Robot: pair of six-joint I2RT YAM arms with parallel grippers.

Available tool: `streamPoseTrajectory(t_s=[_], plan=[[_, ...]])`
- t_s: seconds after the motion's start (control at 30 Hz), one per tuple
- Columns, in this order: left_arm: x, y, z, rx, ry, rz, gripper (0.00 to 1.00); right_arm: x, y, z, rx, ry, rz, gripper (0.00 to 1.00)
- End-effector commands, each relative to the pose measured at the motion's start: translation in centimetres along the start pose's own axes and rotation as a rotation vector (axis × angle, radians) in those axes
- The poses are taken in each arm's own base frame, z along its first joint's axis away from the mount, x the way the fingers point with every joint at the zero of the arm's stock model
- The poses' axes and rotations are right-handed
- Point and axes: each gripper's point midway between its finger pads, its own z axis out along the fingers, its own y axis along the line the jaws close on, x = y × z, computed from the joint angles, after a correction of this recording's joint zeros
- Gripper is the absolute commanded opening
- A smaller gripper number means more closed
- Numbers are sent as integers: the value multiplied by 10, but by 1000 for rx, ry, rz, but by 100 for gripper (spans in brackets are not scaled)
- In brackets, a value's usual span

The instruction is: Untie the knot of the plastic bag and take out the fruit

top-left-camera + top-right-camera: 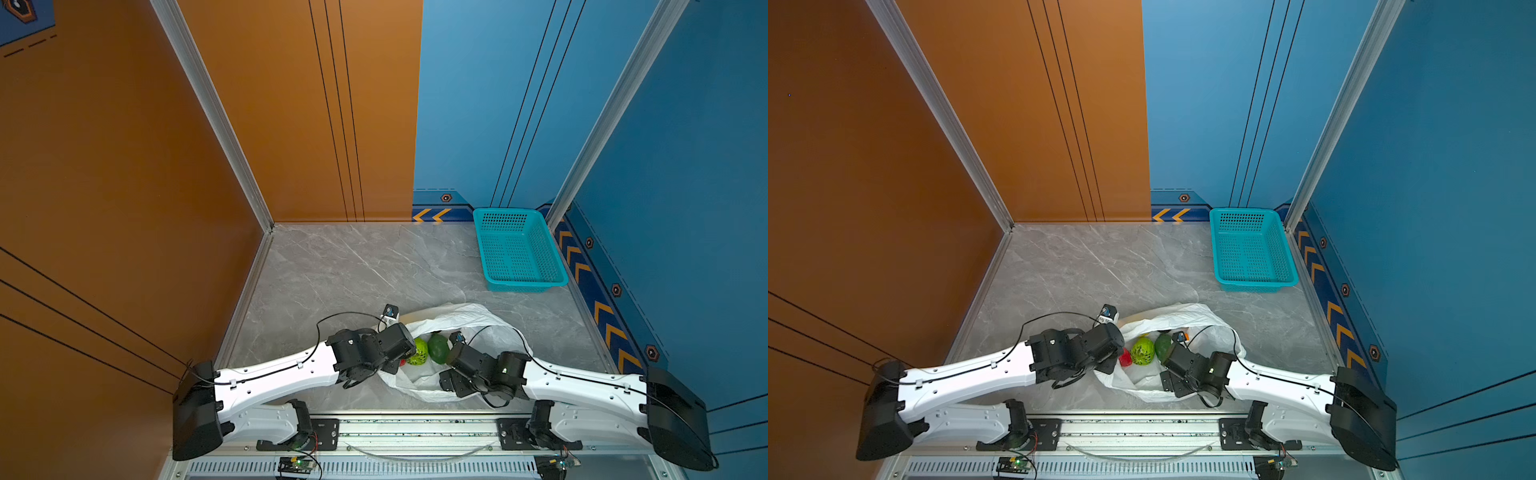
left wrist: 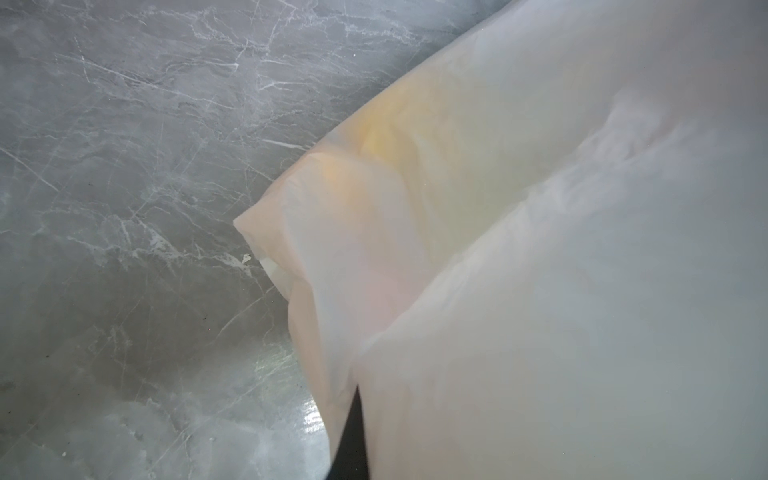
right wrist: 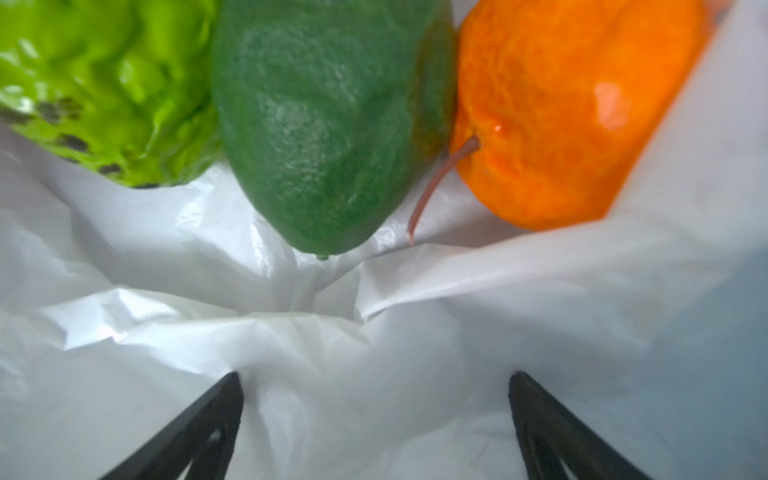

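The middle of the dark green fruit [image 1: 438, 348] [image 3: 336, 112], the one between the bright green scaly fruit and the orange fruit, will be gripped by my right gripper.
The plastic bag [image 1: 457, 316] [image 1: 1183, 316] lies on the table with its mouth spread open; the knot does not show. Inside it lies fruit: a bright green scaly one [image 1: 419, 351] [image 3: 108, 83], a dark green one [image 1: 437, 348] [image 3: 324, 124], an orange one [image 3: 561, 112] and a red one [image 1: 1124, 358]. My left gripper [image 2: 353, 399] is shut on the bag's left edge, and the film drapes over it and hides most of the fingers. My right gripper [image 3: 375, 376] stands open inside the bag's mouth, just short of the dark green fruit, with only bag film between its fingers.
An empty teal perforated basket [image 1: 525, 286] [image 1: 1258, 286] stands at the back right against the blue wall. Grey marble table [image 1: 332, 270] stretches left of and behind the bag. A metal rail [image 1: 415, 428] runs along the front edge.
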Motion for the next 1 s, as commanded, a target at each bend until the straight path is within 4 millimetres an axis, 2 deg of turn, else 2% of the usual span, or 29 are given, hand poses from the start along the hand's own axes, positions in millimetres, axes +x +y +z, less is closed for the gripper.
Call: streamPoseTrajectory(t_s=[0.0,0.17,0.3,0.5,0.63,0.8,0.97], plan=[[-18,1,-8,-25,-97,4,0,-6,-14,7,55,-54,21,100],[-29,0,-3,-39,-165,7,0,-15,-20,22,61,-83,42,100],[-43,6,0,-94,-244,21,0,-33,-22,33,81,-85,36,100],[-54,4,18,-77,-266,9,0,-55,-21,46,77,-49,29,100],[-52,-10,14,-34,-232,38,0,-55,-14,28,38,-11,22,100],[-42,-8,13,-18,-215,29,0,-60,0,-8,-47,-16,70,100],[-42,-8,13,-20,-216,28,0,-75,14,-22,-110,-51,137,100]])
